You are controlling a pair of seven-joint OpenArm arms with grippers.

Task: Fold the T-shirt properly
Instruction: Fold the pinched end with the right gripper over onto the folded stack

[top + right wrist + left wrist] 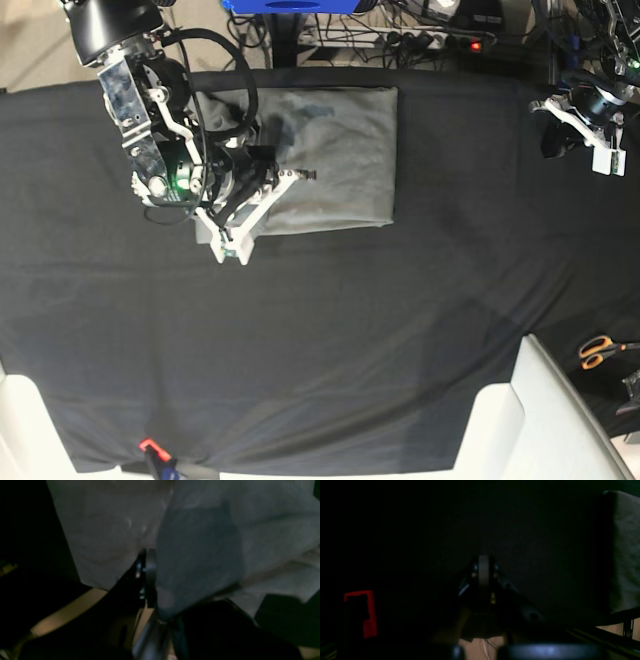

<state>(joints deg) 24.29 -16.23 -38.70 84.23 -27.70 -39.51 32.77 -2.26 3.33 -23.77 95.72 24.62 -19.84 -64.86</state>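
Observation:
My right gripper needs to release the pinched end of the grey T-shirt over the folded stack (pixel 374 112) (pixel 97 571), a little farther toward my left gripper.
The grey T-shirt (pixel 345 155) lies on the black table cloth (pixel 320 330) at the back, folded to a rectangle, its left part under my right arm. My right gripper (pixel 296 176) sits over the shirt's left portion. In the right wrist view a fold of the T-shirt (pixel 200 555) is pinched at that gripper (pixel 152 580) and drapes over one finger; the other finger (pixel 148 565) shows bare. My left gripper (pixel 560 120) hangs at the table's back right, away from the shirt. It (pixel 483 567) is shut with nothing in it above dark cloth.
Orange-handled scissors (pixel 600 350) lie at the right edge. White blocks stand at the front right (pixel 530 410) and front left (pixel 30 420). A red mark (pixel 363 612) shows low left in the left wrist view, and a grey cloth-covered shape (pixel 625 550) at its right edge.

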